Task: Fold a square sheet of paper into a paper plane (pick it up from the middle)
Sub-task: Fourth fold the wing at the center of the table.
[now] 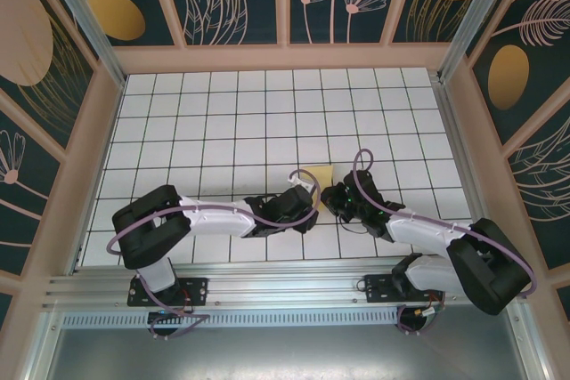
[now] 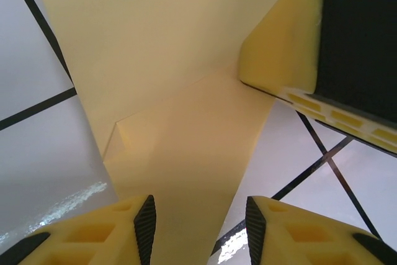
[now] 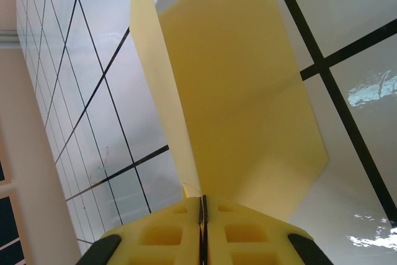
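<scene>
The paper's narrow end lies loose between the left gripper's open fingers, so that gripper should pinch its folded edge (image 2: 226,208) before the robot's right gripper shifts.
The pale-yellow sheet of paper (image 1: 319,174) lies folded on the white grid table between the two arms, and little of it shows from above. My right gripper (image 3: 203,206) is shut on a folded edge of the paper (image 3: 242,91), which stands up from the jaws in two layers. My left gripper (image 2: 198,221) is open. A narrowing strip of the creased paper (image 2: 173,60) runs between its fingers without being pinched. In the top view the left gripper (image 1: 307,186) and right gripper (image 1: 331,193) almost meet. The right gripper's yellow finger (image 2: 285,41) presses the paper's right side.
The white grid table (image 1: 267,113) stretches behind the arms. Wooden walls (image 1: 285,58) with dark floral panels close it in at the back and sides. A metal rail (image 1: 285,287) carries both arm bases along the near edge.
</scene>
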You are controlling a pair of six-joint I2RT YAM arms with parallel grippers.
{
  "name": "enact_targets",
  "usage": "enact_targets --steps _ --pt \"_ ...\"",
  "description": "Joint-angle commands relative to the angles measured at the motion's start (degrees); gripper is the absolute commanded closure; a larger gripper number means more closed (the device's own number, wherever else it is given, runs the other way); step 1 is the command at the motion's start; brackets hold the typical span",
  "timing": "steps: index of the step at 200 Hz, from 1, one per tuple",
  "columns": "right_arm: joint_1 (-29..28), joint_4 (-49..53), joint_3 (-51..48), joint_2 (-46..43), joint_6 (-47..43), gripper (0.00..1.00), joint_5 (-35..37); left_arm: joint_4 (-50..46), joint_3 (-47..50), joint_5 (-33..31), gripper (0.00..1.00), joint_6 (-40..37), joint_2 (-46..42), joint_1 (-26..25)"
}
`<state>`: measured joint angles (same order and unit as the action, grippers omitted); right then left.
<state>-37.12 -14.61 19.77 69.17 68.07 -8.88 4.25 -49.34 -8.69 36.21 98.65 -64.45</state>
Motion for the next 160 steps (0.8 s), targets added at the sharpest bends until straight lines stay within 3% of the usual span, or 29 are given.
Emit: enact_targets --steps 1,57,105,160 --pt "-0.05 -0.37 1.24 0.49 0.04 0.89 -0.17 -1.02 -0.26 -1.07 0.56 -0.79 1.04 -0.58" --pt "-0.01 -0.59 1.85 0.88 0.05 0.89 -0.61 -3.37 -1.9 -4.01 0.6 -0.9 2.86 -0.92" --pt "0.05 0.17 2.07 0.97 -0.39 0.89 -0.78 -2.91 -1.84 -4.65 0.71 -0.52 2.03 -0.94" --pt "-0.02 0.96 2.1 1.06 -0.84 0.88 -1.05 -2.69 -2.42 -4.77 0.67 -0.35 1.32 -0.92"
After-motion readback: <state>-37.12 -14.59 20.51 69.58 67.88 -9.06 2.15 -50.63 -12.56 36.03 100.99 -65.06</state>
